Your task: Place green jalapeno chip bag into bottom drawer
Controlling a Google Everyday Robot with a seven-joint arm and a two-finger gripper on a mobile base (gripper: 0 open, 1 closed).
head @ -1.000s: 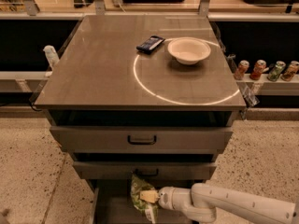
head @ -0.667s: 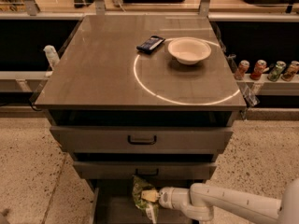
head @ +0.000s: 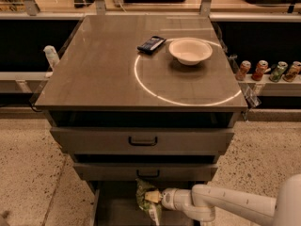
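Note:
I need to use my gripper to set the green jalapeno chip bag down in the bottom drawer [head: 148,211], under the black handle of the middle drawer.
The green jalapeno chip bag [head: 146,197] is a crumpled olive-green foil bag with pale markings, low in the camera view over the pulled-out bottom drawer [head: 115,208]. My gripper [head: 159,199] comes in from the right on a white arm and is at the bag's right side, touching it. A tan finger shows in front of the bag. The bag stands upright just under the front of the middle drawer [head: 146,172]. The bottom drawer is a dark shallow tray with grey side rails, cut off by the lower edge of the view.
On the cabinet top [head: 103,74] lie a dark phone-like slab [head: 151,44] and a white bowl [head: 190,50]. The top drawer [head: 142,140] has a black handle. Several cans [head: 268,70] stand on a shelf at right. A white bottle [head: 51,56] is at left.
The arm has shifted slightly left and its elbow now shows at the lower right corner. The bag stays in the same place over the bottom drawer.

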